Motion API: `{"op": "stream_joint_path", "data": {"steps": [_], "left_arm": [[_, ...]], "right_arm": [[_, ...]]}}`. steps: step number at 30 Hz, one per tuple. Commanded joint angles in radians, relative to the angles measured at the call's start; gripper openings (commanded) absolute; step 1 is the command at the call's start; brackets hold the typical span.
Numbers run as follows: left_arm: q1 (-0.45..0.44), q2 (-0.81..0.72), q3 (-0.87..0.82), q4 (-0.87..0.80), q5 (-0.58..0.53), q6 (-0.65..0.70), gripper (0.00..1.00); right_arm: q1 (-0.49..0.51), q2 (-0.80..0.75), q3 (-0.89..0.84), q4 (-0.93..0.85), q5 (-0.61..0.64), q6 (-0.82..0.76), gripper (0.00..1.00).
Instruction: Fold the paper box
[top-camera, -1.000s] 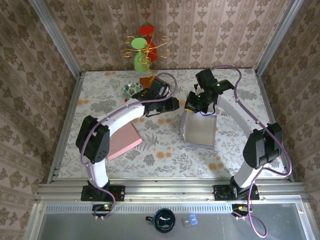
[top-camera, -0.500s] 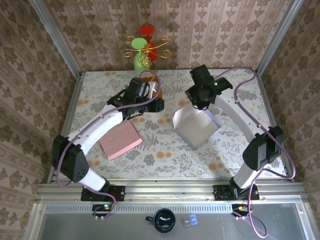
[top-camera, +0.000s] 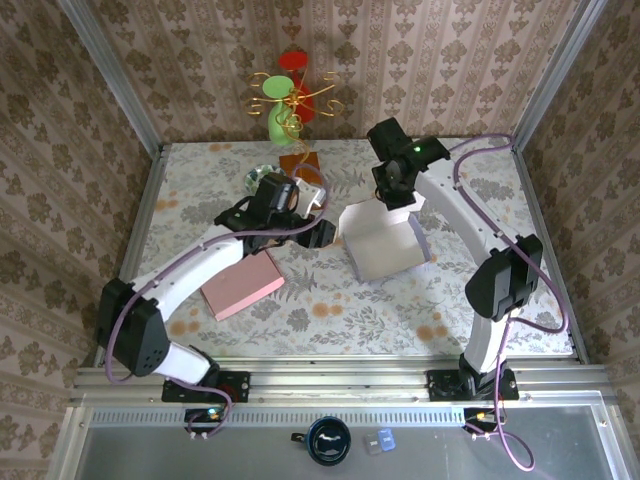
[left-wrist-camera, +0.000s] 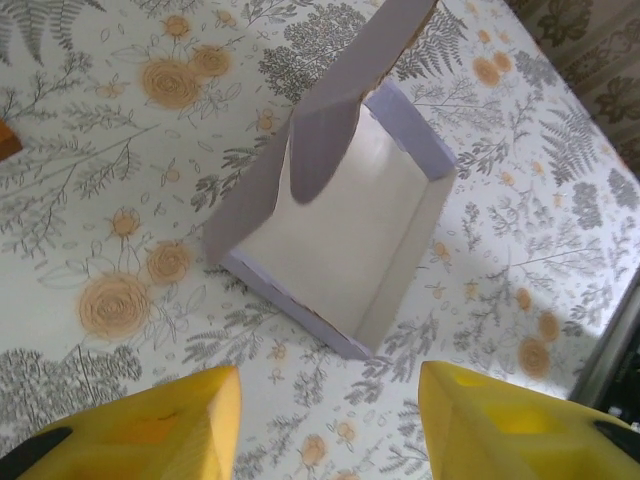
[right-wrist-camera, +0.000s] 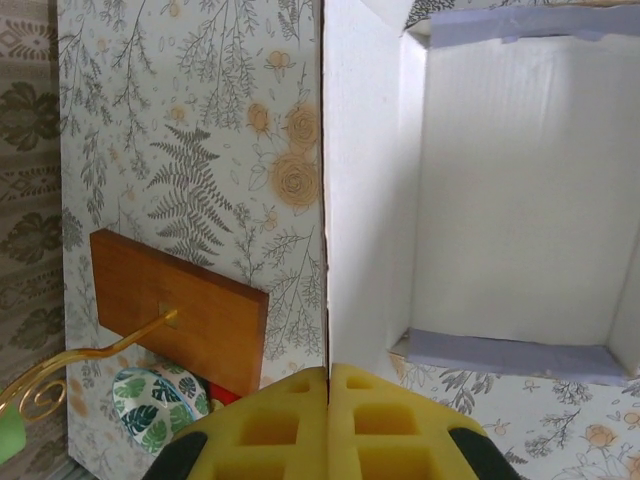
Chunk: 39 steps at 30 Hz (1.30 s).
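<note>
I need to take the raised flap's loose end (top-camera: 347, 217) with my left gripper to square the paper box, since it lies crooked with only my right gripper holding it.
The white paper box (top-camera: 385, 243) with lilac edges lies open on the floral table, one flap raised. My right gripper (top-camera: 400, 192) is at its far edge and is shut on the edge of the raised lid flap (right-wrist-camera: 326, 300); the box's hollow inside (right-wrist-camera: 520, 190) opens in front of that flap. My left gripper (top-camera: 320, 232) hovers just left of the box, open, with nothing between its yellow fingers (left-wrist-camera: 150, 425). From the left wrist, the box (left-wrist-camera: 345, 230) lies ahead of the gripper (left-wrist-camera: 330, 425), apart from the fingers.
A pink flat pad (top-camera: 242, 285) lies on the table under the left arm. At the back stand a wire ornament with a green vase (top-camera: 283, 110), its wooden base (right-wrist-camera: 180, 310) and a leaf-patterned dish (top-camera: 262, 178). Metal rails bound the table.
The right gripper has swung the box round and pulled it toward the back left while staying shut on it. The left gripper has opened wider and moved toward the box's left side.
</note>
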Motion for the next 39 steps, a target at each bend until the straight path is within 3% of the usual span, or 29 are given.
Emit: {"op": "stream_joint_path", "data": {"steps": [1,9,16,22,26,30,39], "left_arm": [[-0.027,0.065,0.081,0.019,-0.033,0.081,0.51],[-0.064,0.190,0.188,-0.020,-0.104,0.118,0.51],[-0.069,0.240,0.230,-0.053,-0.135,0.126,0.35],[-0.071,0.263,0.237,-0.069,-0.181,0.119,0.29],[-0.072,0.268,0.235,-0.073,-0.206,0.131,0.30],[-0.068,0.261,0.251,-0.100,-0.227,0.141,0.38],[-0.056,0.109,0.098,-0.086,-0.124,0.337,0.50]], "right_arm": [[0.006,0.015,0.025,-0.059,0.056,0.048,0.00],[0.005,0.011,0.002,-0.029,0.039,0.033,0.00],[-0.004,-0.003,-0.029,0.005,0.022,0.020,0.00],[-0.010,-0.009,-0.034,0.009,0.018,0.009,0.00],[-0.018,-0.015,-0.046,0.019,0.011,0.005,0.00],[-0.022,-0.022,-0.055,0.024,0.007,0.004,0.00],[-0.036,-0.016,-0.051,0.033,-0.018,-0.005,0.00]]}}
